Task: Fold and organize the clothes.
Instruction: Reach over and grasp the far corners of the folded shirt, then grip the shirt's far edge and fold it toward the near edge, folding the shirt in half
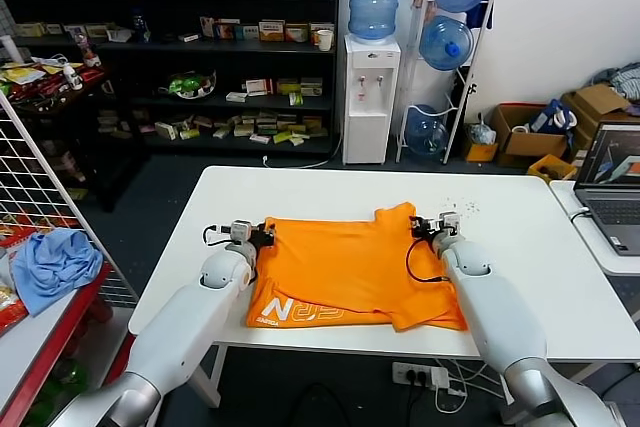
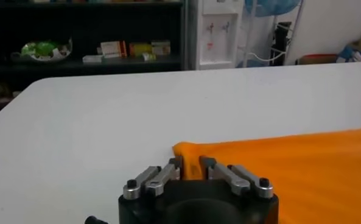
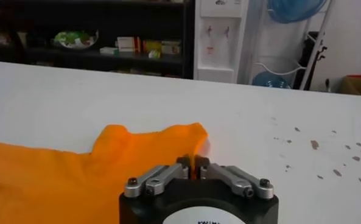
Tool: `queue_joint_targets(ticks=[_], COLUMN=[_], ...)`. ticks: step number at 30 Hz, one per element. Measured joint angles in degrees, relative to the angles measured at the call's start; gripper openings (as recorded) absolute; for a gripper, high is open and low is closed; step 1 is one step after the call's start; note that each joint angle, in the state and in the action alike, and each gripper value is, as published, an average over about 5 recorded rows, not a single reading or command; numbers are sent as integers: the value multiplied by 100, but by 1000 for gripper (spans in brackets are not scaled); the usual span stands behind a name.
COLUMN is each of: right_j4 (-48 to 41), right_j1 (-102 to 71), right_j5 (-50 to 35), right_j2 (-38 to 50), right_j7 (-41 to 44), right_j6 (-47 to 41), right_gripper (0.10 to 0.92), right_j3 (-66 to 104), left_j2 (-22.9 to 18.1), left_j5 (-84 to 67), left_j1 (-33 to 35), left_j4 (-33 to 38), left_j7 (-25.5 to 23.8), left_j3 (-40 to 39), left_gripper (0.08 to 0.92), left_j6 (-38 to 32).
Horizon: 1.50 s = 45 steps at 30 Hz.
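My right gripper needs to release the T-shirt's far corner, now held low at the table, on the shirt's near side (image 1: pixel 450 300), just above its front hem.
The bright orange T-shirt (image 1: pixel 345 267) lies folded over on the white table (image 1: pixel 300 192), with white lettering showing at its near left edge. My left gripper (image 1: pixel 263 236) is shut on the shirt's far left corner (image 2: pixel 189 155). My right gripper (image 1: pixel 420 228) is shut on the far right corner, next to a sleeve (image 3: pixel 168 137). In the left wrist view the left gripper (image 2: pixel 191 163) pinches cloth between its fingers. In the right wrist view the right gripper (image 3: pixel 193 164) pinches a thin fold. Both grippers sit low at the table.
A light blue cloth (image 1: pixel 55 262) lies on a red rack at the left beside a wire grid. A laptop (image 1: pixel 612 187) sits on a side table at the right. Shelves, a water dispenser (image 1: pixel 370 77) and boxes stand behind the table.
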State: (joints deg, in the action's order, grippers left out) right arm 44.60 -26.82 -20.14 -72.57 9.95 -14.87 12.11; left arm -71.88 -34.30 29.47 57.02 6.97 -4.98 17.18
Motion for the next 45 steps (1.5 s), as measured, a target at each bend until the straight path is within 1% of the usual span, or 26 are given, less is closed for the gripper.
queue_joint_targets(ticks=[3, 6, 9, 15, 23, 33, 39, 42, 45], right_j4=[59, 209, 467, 1341, 2961, 4806, 5445, 5632, 5790], right_j1=[-44, -115, -216, -593, -1562, -3184, -3988, -4277, -4466], right_j5=[-21, -84, -195, -514, -925, -1133, -1104, -1076, -1060], right_j2=[27, 88, 188, 531, 1191, 1928, 2065, 2078, 2075], right_j7=[-16, -68, -160, -455, -966, -1535, -1789, -1875, -1956], right_j6=[40, 54, 40, -70, -346, -777, -1030, -1129, -1177], right_gripper=[126, 124, 124, 124, 124, 124, 124, 129, 176], right_j3=[-10, -34, -65, -87, 53, 356, 463, 482, 503], left_j2=[46, 105, 181, 386, 788, 1444, 1582, 1589, 1585], left_j5=[-28, -54, -90, -203, -387, -455, -383, -314, -260], left_j1=[59, 131, 215, 436, 925, 1884, 2493, 2695, 2826], left_j4=[89, 220, 409, 952, 1939, 3233, 3695, 3818, 3893], left_j7=[-15, 0, 27, 101, 233, 385, 413, 440, 459], left_j3=[3, 16, 46, 126, 237, 390, 408, 419, 446], left_gripper=[227, 142, 97, 96, 96, 96, 96, 122, 196], left_j6=[-29, -68, -87, -71, 46, 198, 152, 97, 11])
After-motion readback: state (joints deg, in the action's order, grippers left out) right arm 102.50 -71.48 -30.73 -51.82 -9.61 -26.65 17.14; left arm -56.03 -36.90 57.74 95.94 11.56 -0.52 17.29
